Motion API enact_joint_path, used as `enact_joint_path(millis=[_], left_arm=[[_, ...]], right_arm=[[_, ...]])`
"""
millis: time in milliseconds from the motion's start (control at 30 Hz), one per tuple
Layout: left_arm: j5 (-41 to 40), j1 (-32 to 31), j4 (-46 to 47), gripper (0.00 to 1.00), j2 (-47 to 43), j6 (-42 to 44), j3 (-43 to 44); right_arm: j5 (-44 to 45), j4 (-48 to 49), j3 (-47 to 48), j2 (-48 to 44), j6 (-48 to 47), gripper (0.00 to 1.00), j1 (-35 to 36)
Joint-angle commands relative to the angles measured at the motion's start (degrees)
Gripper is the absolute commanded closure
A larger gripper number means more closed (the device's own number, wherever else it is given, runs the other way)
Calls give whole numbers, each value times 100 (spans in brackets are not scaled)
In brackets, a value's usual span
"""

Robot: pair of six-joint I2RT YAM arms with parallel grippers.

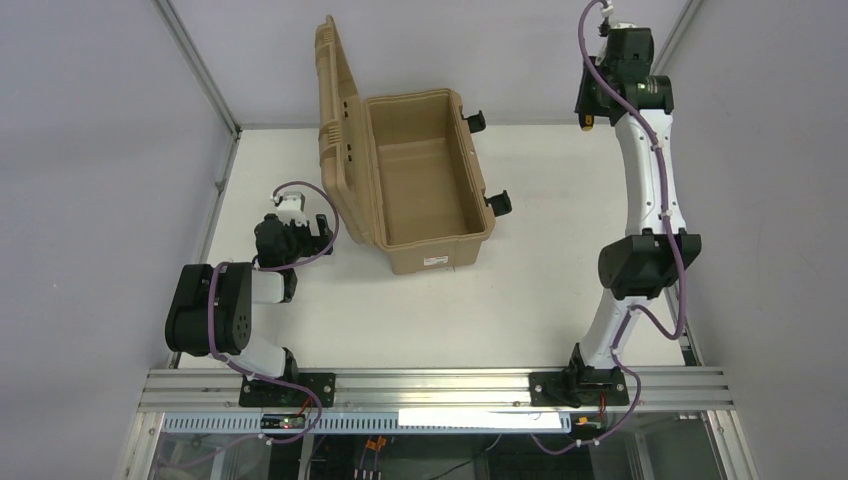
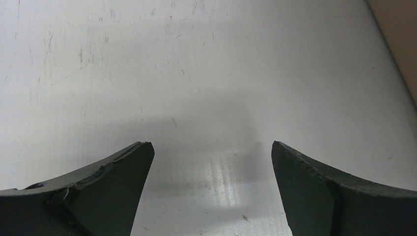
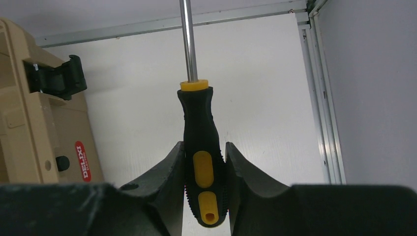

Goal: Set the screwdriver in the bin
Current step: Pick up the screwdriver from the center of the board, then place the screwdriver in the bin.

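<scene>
My right gripper needs to open to let go of the screwdriver, leaving it on the middle of the tan bin's bottom (image 1: 426, 190).
The bin (image 1: 438, 256) is a tan hard case standing open at the middle back of the table, its ribbed lid (image 1: 334, 110) raised on the left. My right gripper (image 3: 204, 144) is shut on the black-and-yellow handle of the screwdriver (image 3: 201, 147), whose metal shaft points away from it. In the top view this gripper (image 1: 589, 118) is held high at the back right, to the right of the bin, with the yellow of the screwdriver (image 1: 587, 124) just showing. My left gripper (image 2: 211, 145) is open and empty, low over the table left of the bin (image 2: 401, 44).
Black latches (image 1: 498, 203) stick out from the bin's right side; one latch (image 3: 56, 78) shows in the right wrist view beside the bin's wall (image 3: 29, 128). An aluminium frame rail (image 3: 319, 98) runs along the table's right edge, with grey walls around.
</scene>
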Motion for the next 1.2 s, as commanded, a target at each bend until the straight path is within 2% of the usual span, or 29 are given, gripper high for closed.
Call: enact_joint_path(millis=[0,233,433,833,1167], left_arm=[[-111,-39,84,1,-155,-42,1],[-106,-44,84,1,-155,-47,1],[-111,-46,84,1,-155,-42,1],[-111,-42,84,1,-160,-46,1],[-111,-46,84,1,-157,-41,4]], right_arm=[[175,-360,654,-493,-51,96,-9],[263,-457,835,-720,160,98,314],[916,-448,942,-551,336,98,1335],[1407,-132,1571,190,736,98,3062],[1733,648,1027,572,1347,98,3817]])
